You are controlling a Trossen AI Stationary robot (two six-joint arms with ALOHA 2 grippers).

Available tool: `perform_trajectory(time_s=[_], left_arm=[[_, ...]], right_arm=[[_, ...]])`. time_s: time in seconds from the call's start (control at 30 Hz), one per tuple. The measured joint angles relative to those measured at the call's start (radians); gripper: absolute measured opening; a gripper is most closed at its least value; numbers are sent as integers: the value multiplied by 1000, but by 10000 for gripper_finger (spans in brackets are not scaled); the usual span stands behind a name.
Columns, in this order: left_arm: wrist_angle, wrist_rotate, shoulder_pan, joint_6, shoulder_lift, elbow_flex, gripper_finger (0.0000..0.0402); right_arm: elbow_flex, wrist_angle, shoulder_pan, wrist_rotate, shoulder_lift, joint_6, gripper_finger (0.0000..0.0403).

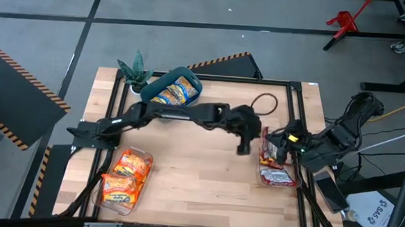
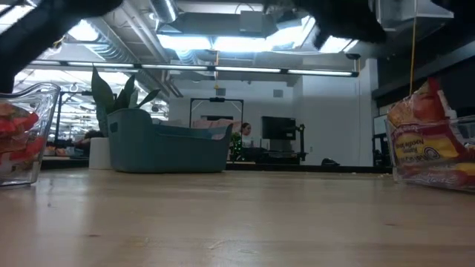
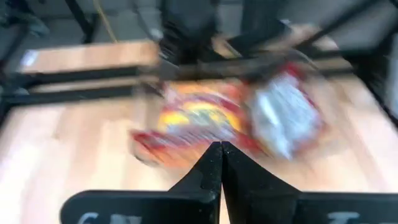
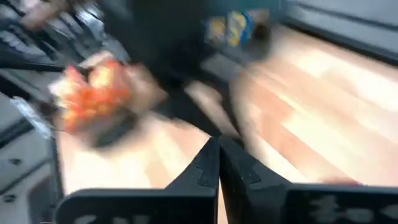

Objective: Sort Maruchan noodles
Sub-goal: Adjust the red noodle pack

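My right gripper will open, take the packet's overhanging end [image 3: 152, 142] and tuck the packet down inside, as this red packet sticks out over the rim of its clear tray.
The noodle packets lie sorted in three containers. Blue-and-yellow ones fill the teal bin [image 1: 172, 90] at the far side. Orange ones fill a clear tray [image 1: 124, 179] at the near left. Red-and-white ones [image 3: 205, 121] lie in a clear tray [image 1: 277, 167] at the right. My left gripper [image 1: 245, 142] is shut and empty, raised above the table just left of the right tray, with its fingers [image 3: 221, 152] pointing at the red packets. My right gripper [image 1: 283, 144] hovers over that tray's far end, its fingers [image 4: 219, 149] shut on nothing.
A potted plant [image 1: 135, 72] stands beside the bin at the far left. A dark cable loop [image 1: 265, 101] sticks out from my left arm. Bare wood stretches between the trays [image 1: 199, 176]. The low view shows the bin [image 2: 163, 144] and both trays [image 2: 22, 133] [image 2: 434, 148].
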Motion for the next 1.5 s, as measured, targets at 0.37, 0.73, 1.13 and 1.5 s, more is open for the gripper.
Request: perform_trajectory(time_s=[0.37, 0.73, 1.13, 1.5], left_arm=[[-378, -127, -238, 48, -220, -1, 0], [-450, -524, -496, -6, -353, -2, 0], [-528, -670, -611, -66, -373, -12, 0], [-573, -677, -639, -96, -372, -14, 0]], right_arm=[[-20, -358, -34, -261, 184, 328, 0], [-21, -234, -45, -355, 380, 233, 107], [-21, -118, -65, -273, 454, 413, 240], [-15, -155, -163, -388, 569, 418, 197]])
